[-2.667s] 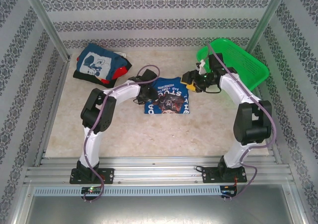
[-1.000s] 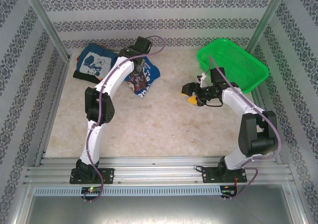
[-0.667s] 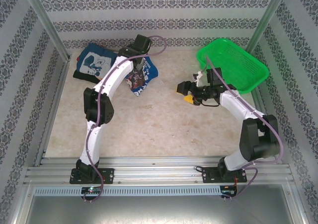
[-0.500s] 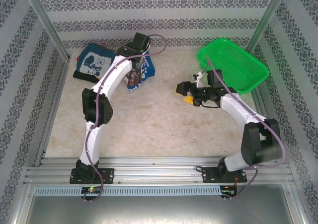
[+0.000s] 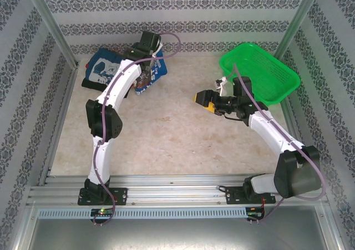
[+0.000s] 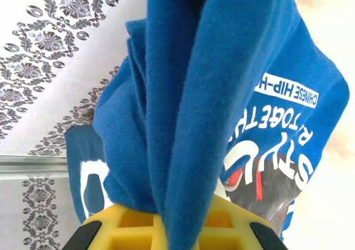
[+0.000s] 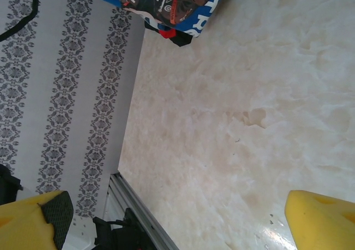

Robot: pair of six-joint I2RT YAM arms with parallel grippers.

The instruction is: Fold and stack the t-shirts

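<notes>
The robot's left gripper should release the royal-blue t-shirt over the white graphic on the stack's navy t-shirt (image 5: 107, 70).
My left gripper (image 5: 145, 67) reaches to the back left and is shut on the royal-blue t-shirt (image 5: 152, 76). The shirt hangs bunched from it, just right of the stack. In the left wrist view the blue cloth (image 6: 222, 95) is pinched between the yellow jaws of that gripper (image 6: 177, 230), its white-lettered dark print facing right. The stack's top is a navy t-shirt (image 5: 105, 70) with a white graphic, over a black one (image 5: 90, 84). My right gripper (image 5: 205, 102) hovers open over the middle right of the table, with nothing between its yellow fingers (image 7: 319, 222).
A green mesh basket (image 5: 266, 72) stands tilted at the back right corner. Patterned walls close in the table on three sides. Bare marble tabletop (image 7: 238, 128) lies under the right gripper, and the hanging blue shirt (image 7: 166, 6) shows beyond it.
The left arm has carried the blue shirt farther back and left, up to the stack. The right gripper has opened wider and drifted a little left.
</notes>
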